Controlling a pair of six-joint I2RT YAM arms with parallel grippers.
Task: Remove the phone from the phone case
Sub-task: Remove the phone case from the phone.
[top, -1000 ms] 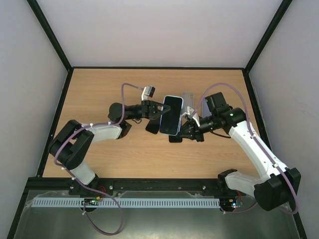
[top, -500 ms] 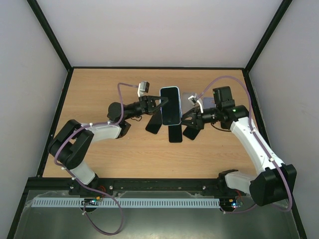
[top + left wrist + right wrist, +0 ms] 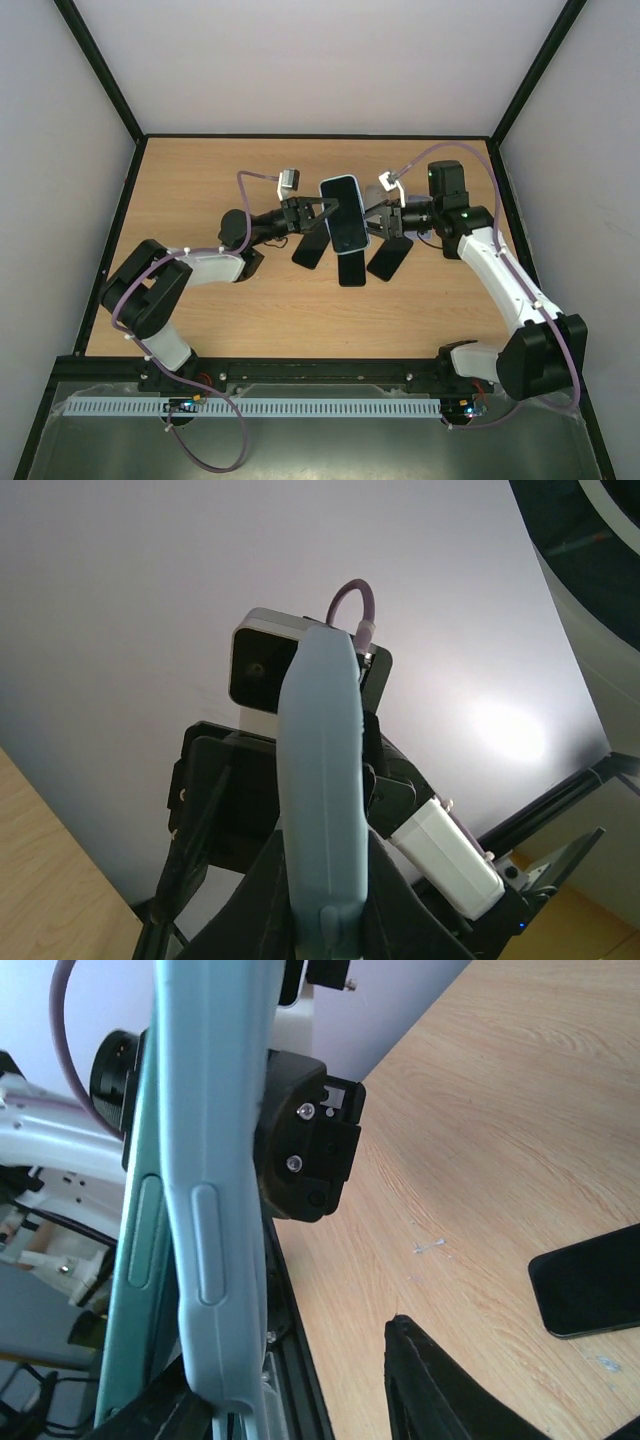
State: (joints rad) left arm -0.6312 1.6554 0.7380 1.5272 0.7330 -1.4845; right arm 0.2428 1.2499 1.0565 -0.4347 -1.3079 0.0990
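Note:
The phone's teal side is clear of the case's edge, so next my right gripper closes on that edge of the case alone [image 3: 212, 1345] before my left gripper takes the phone.
The phone in its light blue case [image 3: 345, 213] is held up above the table, screen toward the top camera. My left gripper [image 3: 322, 212] is shut on the case's left edge; in the left wrist view its fingers [image 3: 262, 880] press both sides of the case [image 3: 322, 780]. My right gripper [image 3: 378, 220] is at the right edge with jaws partly open. In the right wrist view the case [image 3: 215, 1160] lies against one finger, and the other finger [image 3: 430, 1380] stands well clear. A teal edge [image 3: 138, 1230] with its own button shows beside the case's edge.
The wooden table [image 3: 200, 300] has black-framed walls on three sides. Three dark phones lie under the phone [image 3: 310, 250] [image 3: 350, 268] [image 3: 390, 258]; one shows in the right wrist view [image 3: 590, 1280].
The phone has moved toward the far side of the table and turned slightly. My right gripper has shifted from the phone's lower right corner up to its right edge. The left gripper keeps its hold.

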